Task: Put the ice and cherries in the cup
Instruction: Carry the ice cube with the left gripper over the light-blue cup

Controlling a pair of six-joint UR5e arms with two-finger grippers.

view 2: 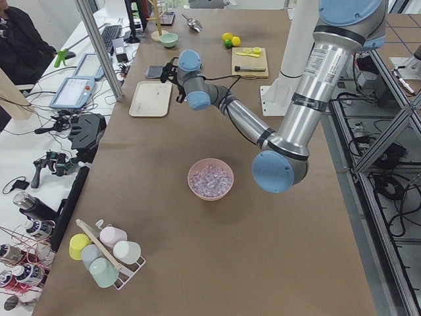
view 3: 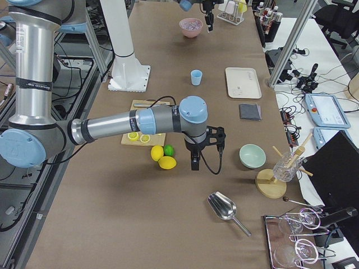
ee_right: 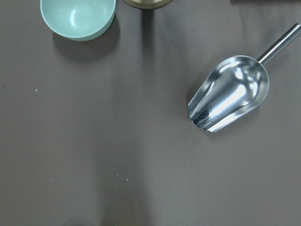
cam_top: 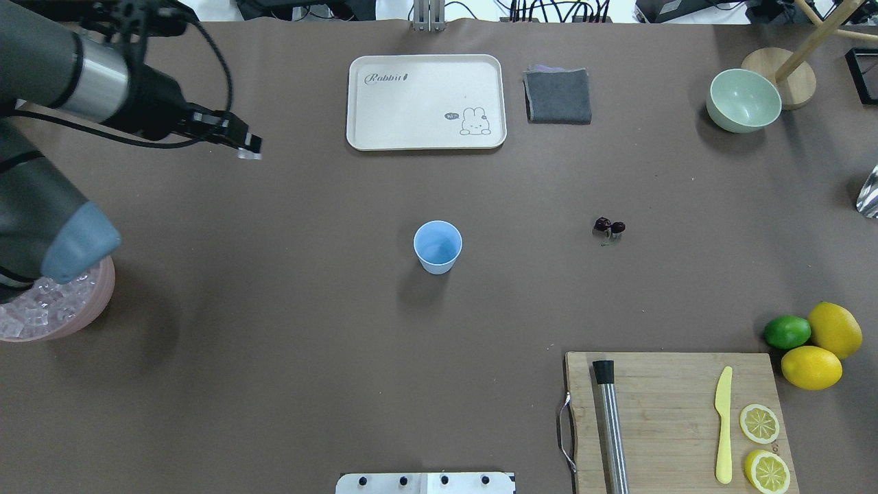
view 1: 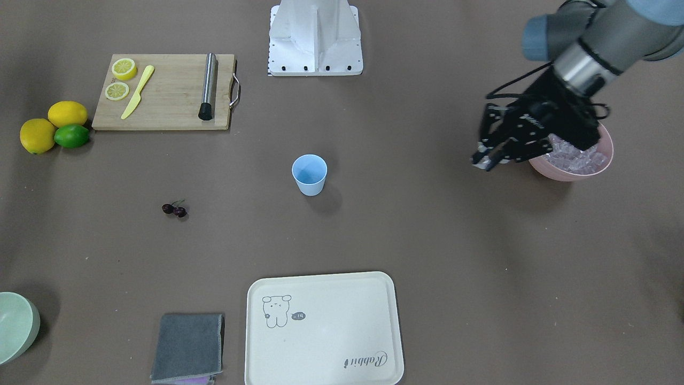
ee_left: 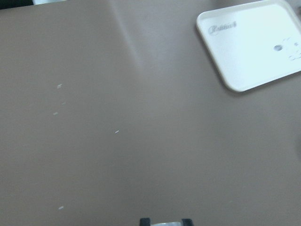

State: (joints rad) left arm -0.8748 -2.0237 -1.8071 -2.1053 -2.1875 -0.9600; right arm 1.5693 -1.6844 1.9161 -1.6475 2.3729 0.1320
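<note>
The robot's left gripper needs to release the ice cube at the top opening of the light blue cup (view 1: 310,176) that stands in the middle of the table.
The light blue cup (view 1: 309,174) stands upright mid-table, also in the overhead view (cam_top: 437,246). The dark cherries (view 1: 175,209) lie on the table to the robot's right of the cup (cam_top: 610,226). Ice (view 1: 580,158) fills a pink bowl (view 1: 556,174) on the robot's far left. My left gripper (view 1: 483,160) hangs in the air beside that bowl, away from the cup. It is shut on one clear ice cube (cam_top: 250,154), which shows between the fingertips in the left wrist view (ee_left: 165,224). My right gripper (view 3: 193,163) shows only in the exterior right view; it is open.
A cream tray (view 1: 320,326) and a grey cloth (view 1: 188,347) lie at the far edge. A cutting board (view 1: 171,101) carries lemon slices, a yellow knife and a metal rod. Lemons and a lime (view 1: 71,136) sit beside it. A green bowl (ee_right: 77,16) and a metal scoop (ee_right: 230,94) lie below the right wrist.
</note>
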